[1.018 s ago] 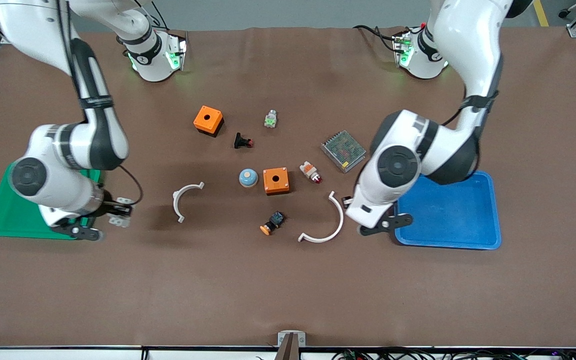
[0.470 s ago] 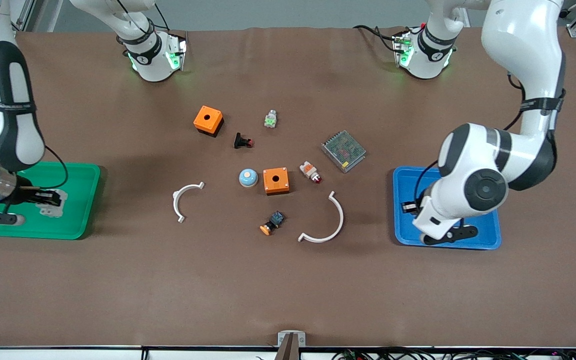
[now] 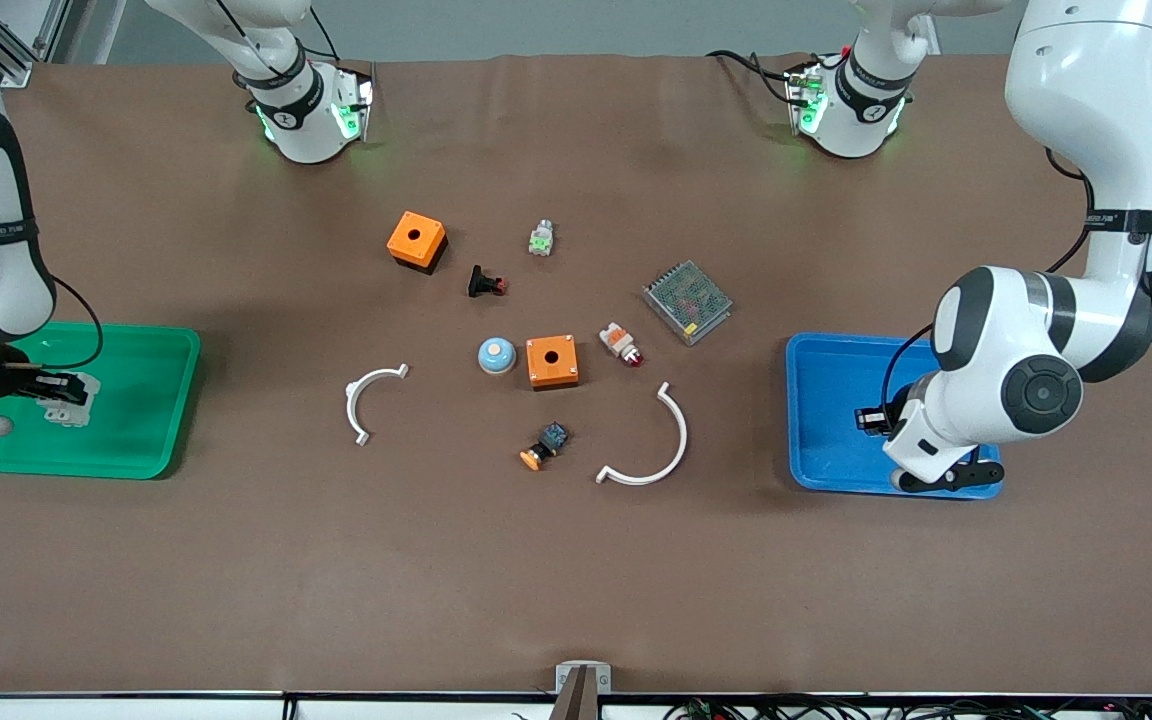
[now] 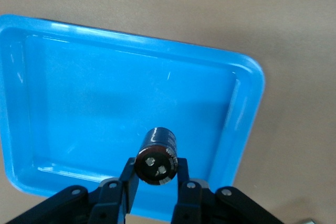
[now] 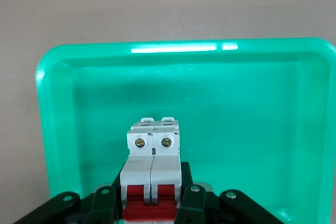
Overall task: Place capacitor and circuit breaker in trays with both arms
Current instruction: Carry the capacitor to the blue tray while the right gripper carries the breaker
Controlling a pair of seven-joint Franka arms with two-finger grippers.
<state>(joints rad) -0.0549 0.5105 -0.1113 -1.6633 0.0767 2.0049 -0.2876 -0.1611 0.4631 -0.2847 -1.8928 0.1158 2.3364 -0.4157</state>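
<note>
Next, I open my left gripper and let go of the capacitor close to the middle of the blue tray's bottom (image 3: 886, 410) (image 4: 125, 116).
My left gripper (image 3: 874, 420) is shut on the capacitor (image 4: 156, 156), a small black cylinder with a silvery end. It holds it over the blue tray (image 3: 836, 470), near one edge of the tray (image 4: 252, 77) in the left wrist view. Its fingers (image 4: 128, 182) press on both sides of the cylinder. My right gripper (image 3: 44, 386) is shut on the circuit breaker (image 3: 71, 388), a light-grey block with red levers (image 5: 153, 166). It holds it over the green tray (image 3: 136, 440), whose rim (image 5: 52, 103) also shows in the right wrist view. Both trays look bare inside.
Between the trays lie two orange boxes (image 3: 417, 240) (image 3: 552, 361), two white curved pieces (image 3: 369, 400) (image 3: 651, 450), a mesh-covered metal box (image 3: 687, 301), a blue dome (image 3: 497, 355), and several small buttons (image 3: 544, 445).
Both arms swung outward from the table's middle. The left gripper carried the capacitor over the blue tray; the right gripper carried the circuit breaker over the green tray.
</note>
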